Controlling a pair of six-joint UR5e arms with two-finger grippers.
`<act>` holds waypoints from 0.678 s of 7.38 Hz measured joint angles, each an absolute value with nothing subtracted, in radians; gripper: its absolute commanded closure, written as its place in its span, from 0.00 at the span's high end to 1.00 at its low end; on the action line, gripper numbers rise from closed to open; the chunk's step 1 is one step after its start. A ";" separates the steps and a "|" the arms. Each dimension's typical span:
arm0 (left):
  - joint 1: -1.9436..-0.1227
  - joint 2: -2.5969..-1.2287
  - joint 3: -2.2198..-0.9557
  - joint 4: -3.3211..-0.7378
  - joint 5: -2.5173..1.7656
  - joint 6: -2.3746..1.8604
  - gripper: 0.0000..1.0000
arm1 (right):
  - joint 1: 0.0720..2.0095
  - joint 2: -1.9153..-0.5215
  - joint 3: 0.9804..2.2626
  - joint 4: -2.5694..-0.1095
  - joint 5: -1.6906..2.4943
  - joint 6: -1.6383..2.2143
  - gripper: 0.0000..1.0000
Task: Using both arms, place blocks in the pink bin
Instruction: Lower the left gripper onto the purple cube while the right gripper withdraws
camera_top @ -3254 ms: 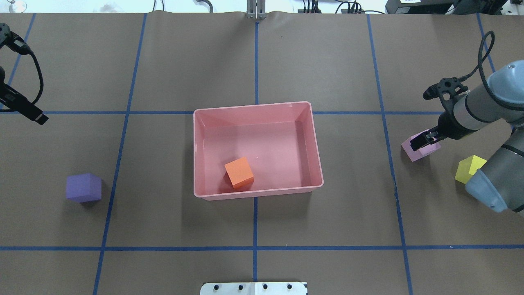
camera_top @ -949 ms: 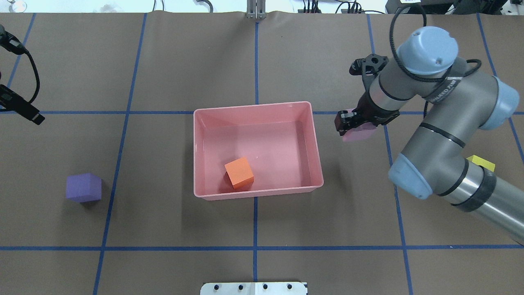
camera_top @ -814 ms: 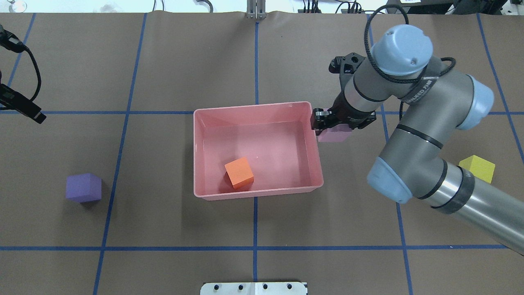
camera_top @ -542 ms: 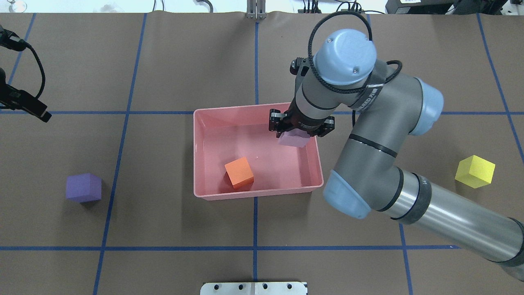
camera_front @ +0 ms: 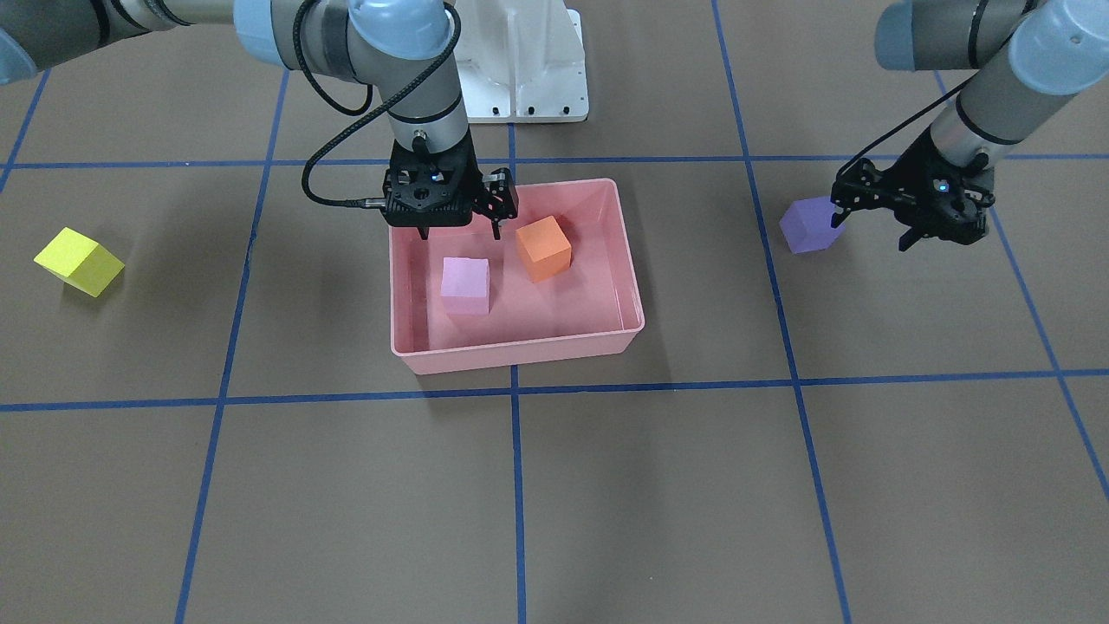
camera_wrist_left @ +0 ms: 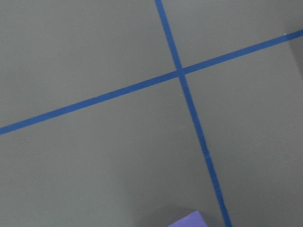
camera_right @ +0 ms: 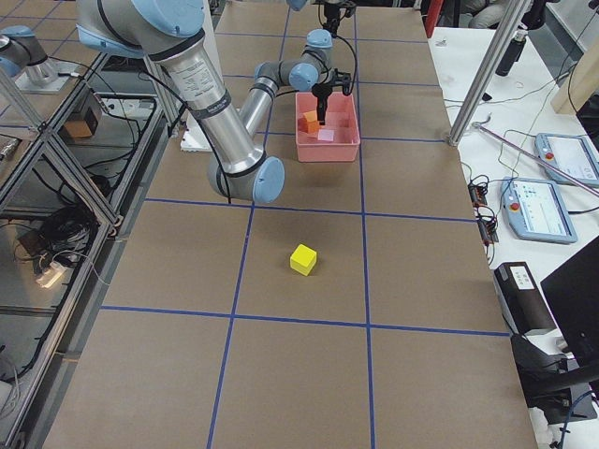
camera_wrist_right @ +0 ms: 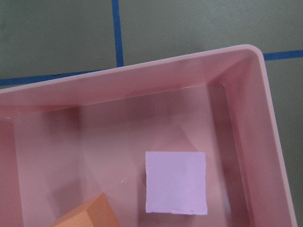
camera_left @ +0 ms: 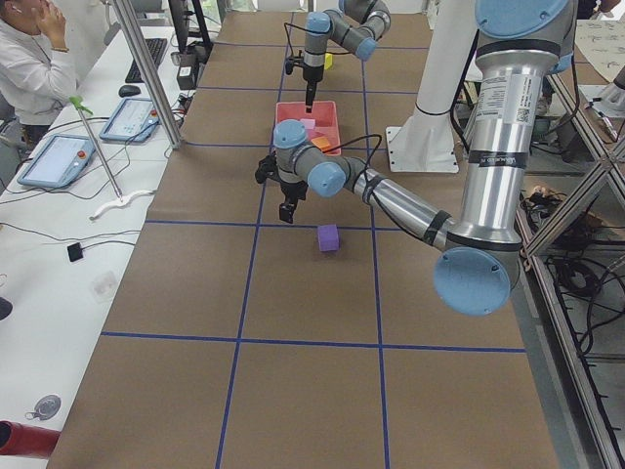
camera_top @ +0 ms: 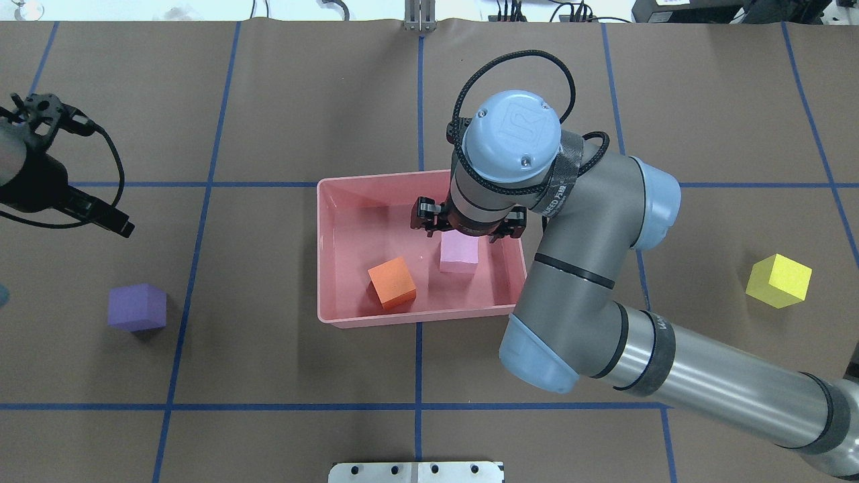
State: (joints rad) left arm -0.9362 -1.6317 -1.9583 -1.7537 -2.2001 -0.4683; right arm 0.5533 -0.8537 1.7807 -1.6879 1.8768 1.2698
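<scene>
Next, my left gripper moves down around the purple block [camera_front: 810, 215] [camera_wrist_left: 191, 221], beside the blue tape line, and closes there.
The pink bin [camera_top: 322, 255] sits mid-table with the orange block [camera_top: 392, 283] and the light pink block [camera_top: 459, 255] lying apart on its floor. Directly above the light pink block hovers my right gripper [camera_front: 461, 234], open, nothing between its fingers; the right wrist view looks down on that block [camera_wrist_right: 175, 182] and the bin's rim [camera_wrist_right: 142, 64]. The purple block [camera_front: 810, 224] rests on the table on my left side. My left gripper [camera_front: 871, 234] is open, raised and just off to the side of it. The yellow block [camera_top: 778, 280] lies alone at far right.
Blue tape lines grid the brown table cover. The white pedestal [camera_front: 520, 69] stands behind the bin, and a white plate [camera_top: 416, 471] lies at the near edge. A person [camera_left: 29, 59] sits at a side bench with tablets.
My right arm carried the light pink block from the right side over the bin's rim and let it go; it now lies on the bin floor. My left gripper moved toward the purple block.
</scene>
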 measured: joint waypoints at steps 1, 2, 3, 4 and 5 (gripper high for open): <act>-0.901 -1.597 -1.964 -1.785 -2.169 -0.534 1.00 | 0.562 -0.857 1.783 -1.690 1.879 1.261 0.99; -0.878 -1.563 -1.971 -1.804 -2.155 -0.653 1.00 | 0.583 -0.857 1.785 -1.700 1.890 1.241 0.99; -0.857 -1.542 -1.975 -1.817 -2.149 -0.775 1.00 | 0.616 -0.857 1.788 -1.720 1.914 1.203 0.99; -0.834 -1.533 -1.977 -1.834 -2.145 -0.901 1.00 | 0.668 -0.858 1.791 -1.739 1.959 1.145 1.00; -0.807 -1.529 -1.976 -1.854 -2.134 -1.004 1.00 | 0.727 -0.866 1.792 -1.753 2.011 1.078 1.00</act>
State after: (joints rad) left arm -0.8066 -1.5288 -1.9764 -1.8543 -2.1338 -1.0041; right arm 0.7271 -0.8655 1.7923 -1.7535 2.0110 1.0783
